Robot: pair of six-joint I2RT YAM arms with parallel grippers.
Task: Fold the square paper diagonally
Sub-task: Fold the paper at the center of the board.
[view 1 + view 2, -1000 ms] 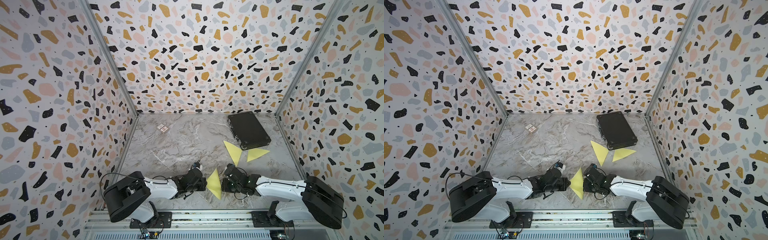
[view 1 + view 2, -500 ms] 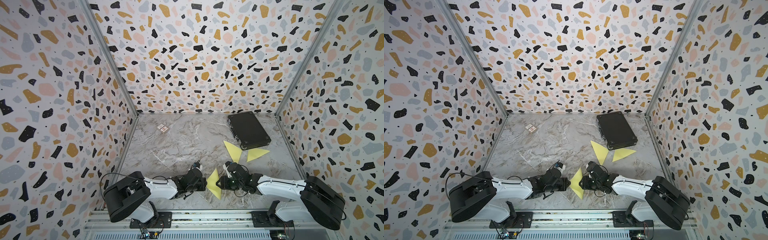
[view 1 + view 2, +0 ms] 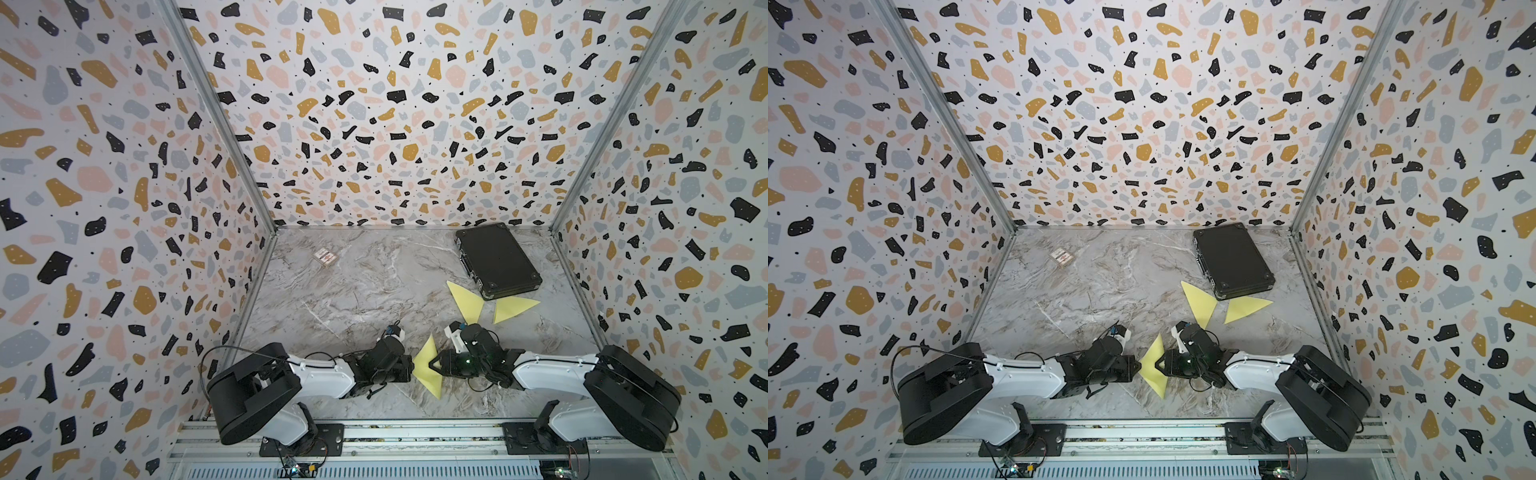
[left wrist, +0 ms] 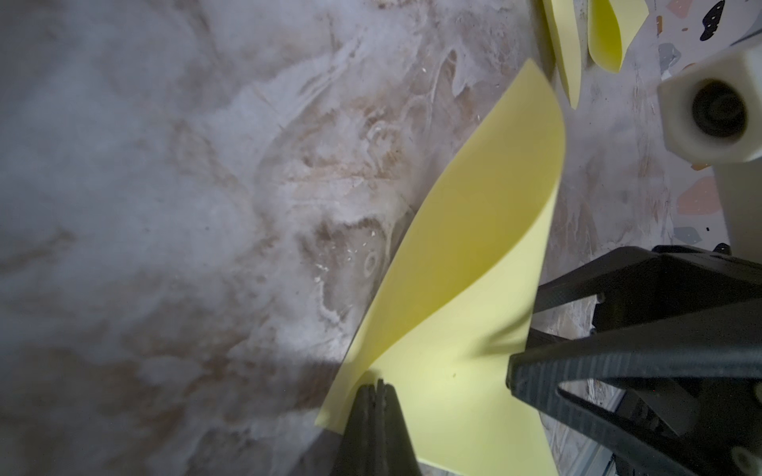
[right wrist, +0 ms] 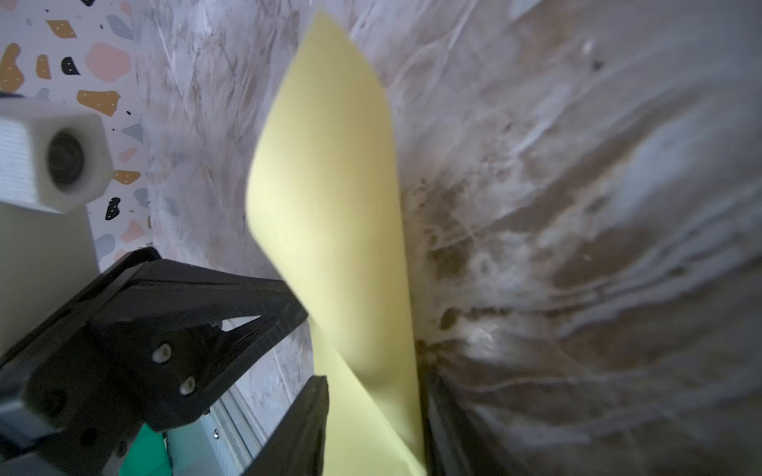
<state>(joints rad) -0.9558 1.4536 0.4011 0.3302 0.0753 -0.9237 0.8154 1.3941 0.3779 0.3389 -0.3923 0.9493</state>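
The paper's layers gape toward its far end, beyond where my right gripper straddles the paper's flap, so next I open that gripper and pinch the paper's far tip [image 3: 432, 336].
The yellow paper [image 3: 424, 361] [image 3: 1154, 363] lies near the table's front edge between both arms, one flap curling upward [image 4: 486, 214] [image 5: 330, 185]. My left gripper [image 3: 411, 368] [image 3: 1139, 365] [image 4: 377, 385] is shut, its tips resting on the paper's left edge; I cannot tell if a layer is pinched. My right gripper [image 3: 432, 365] [image 3: 1158, 365] [image 5: 375, 395] faces it from the right and is open, with the paper's raised flap passing between its spread fingers [image 5: 301, 428].
Two folded yellow triangles [image 3: 465, 301] [image 3: 513, 307] lie behind the right arm. A black case [image 3: 496, 259] sits at the back right, and a small card box [image 3: 325, 257] at the back left. Patterned walls enclose three sides.
My right gripper has gone from shut to open and shifted a little left, toward the paper. The left gripper and the paper's place on the table have stayed the same.
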